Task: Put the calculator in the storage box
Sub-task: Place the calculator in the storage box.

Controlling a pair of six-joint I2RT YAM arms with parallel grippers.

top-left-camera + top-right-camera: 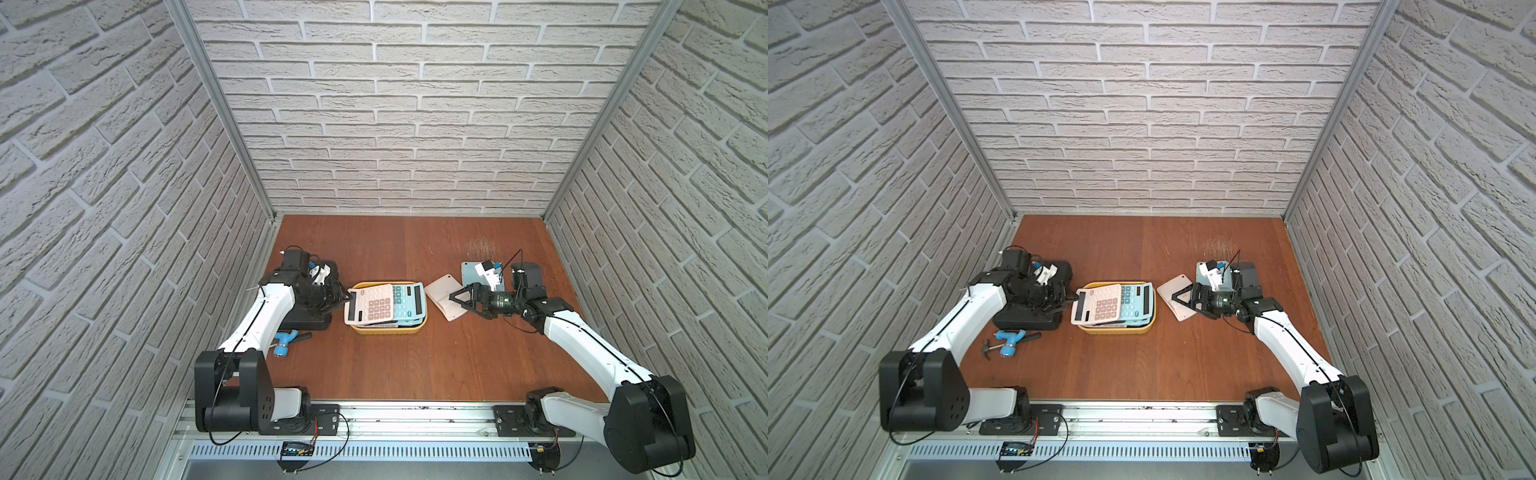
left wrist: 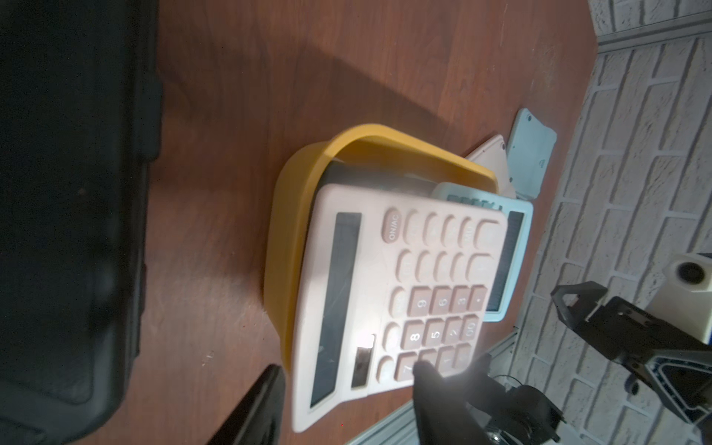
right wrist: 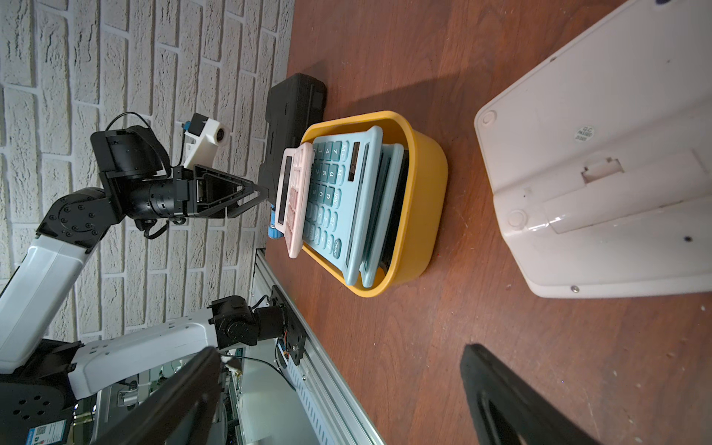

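Observation:
Next, the right gripper grips the pink calculator's long edge point(image 1: 462, 287) facing away from the yellow storage box.
The yellow storage box point(image 1: 386, 331) point(image 1: 1117, 330) point(image 2: 293, 215) point(image 3: 424, 185) sits mid-table and holds several calculators. A pink calculator point(image 1: 370, 309) point(image 1: 1098, 309) point(image 2: 385, 289) point(image 3: 294, 192) lies on top, tilted, its display end sticking out over the box's left rim. My left gripper point(image 1: 349, 296) point(image 1: 1073, 301) point(image 2: 348, 368) is at that end, open. Its jaws straddle the edge, and one finger point(image 2: 269, 400) stands clear of it. A white calculator point(image 1: 444, 297) point(image 3: 597, 154) lies face down right of the box. My right gripper point(image 1: 457, 303) point(image 1: 1173, 301) point(image 3: 339, 350) hangs open over its near side.
A teal calculator point(image 1: 407, 301) point(image 3: 339, 192) lies under the pink one. A grey-blue calculator point(image 1: 471, 272) point(image 2: 531, 154) lies face down behind the white one. A black hard case point(image 1: 316, 322) point(image 2: 69, 192) sits under my left wrist, with a hammer and a blue fitting point(image 1: 1009, 343) in front.

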